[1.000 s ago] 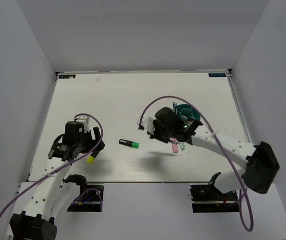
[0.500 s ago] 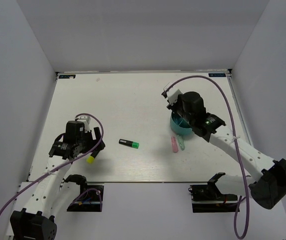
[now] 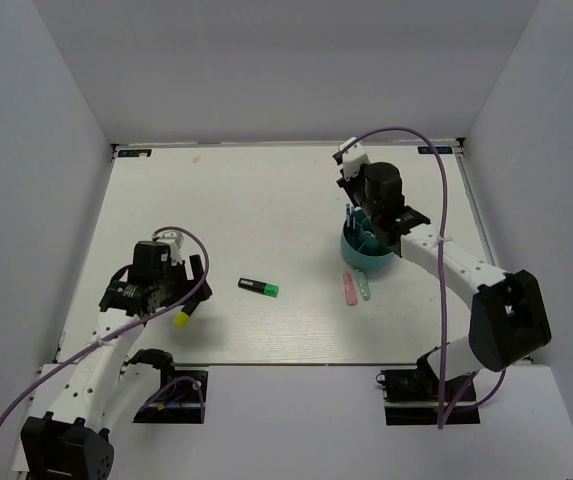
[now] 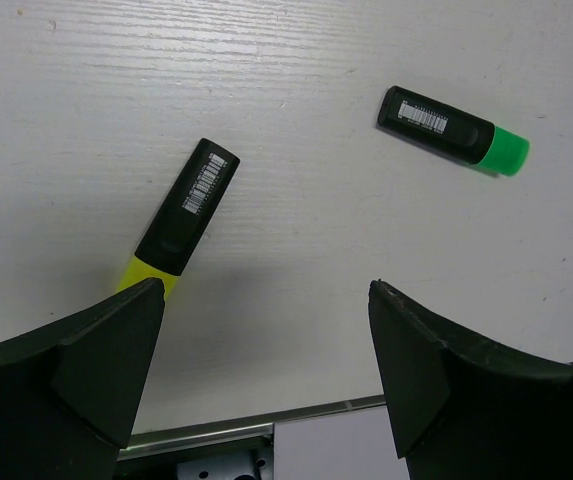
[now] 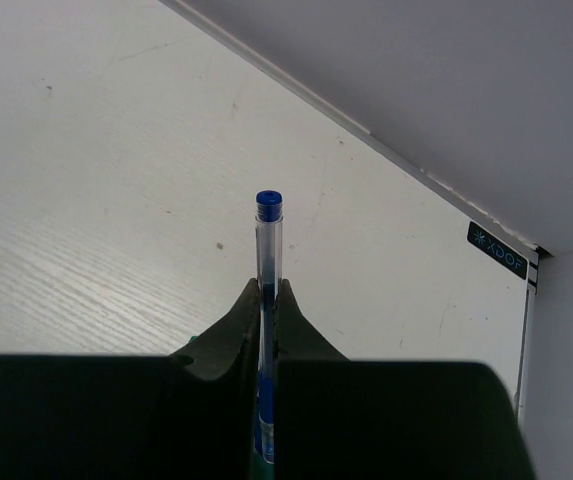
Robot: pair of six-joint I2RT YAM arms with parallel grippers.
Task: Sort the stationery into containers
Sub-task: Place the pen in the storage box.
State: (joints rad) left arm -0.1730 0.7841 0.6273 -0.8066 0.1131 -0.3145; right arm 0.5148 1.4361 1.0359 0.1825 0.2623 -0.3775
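Note:
My left gripper is to move next to the yellow-capped highlighter and close on its black body (image 3: 192,302) (image 4: 197,198) next to the barcode label.
My right gripper (image 3: 366,220) is over the round teal organiser (image 3: 368,262), at the right of the table. It is shut on a slim blue pen (image 5: 268,250), whose lower end runs down between the fingers toward the organiser. A blue pen (image 3: 349,215) shows at the organiser's left rim. A pink marker (image 3: 348,290) and a pale green marker (image 3: 364,288) lie just in front of it. My left gripper (image 4: 266,287) is open and empty, above a yellow-capped black highlighter (image 4: 188,207). A green-capped highlighter (image 4: 453,130) lies to its right. The eraser is out of view.
White walls close in the table at the back and on both sides. The table's front edge (image 4: 266,410) runs just under my left gripper. The right arm's purple cable (image 3: 436,190) loops over the far right corner.
My right gripper has swung from the table's middle, near the markers, back to above the organiser, carrying the blue pen. The left arm has barely moved.

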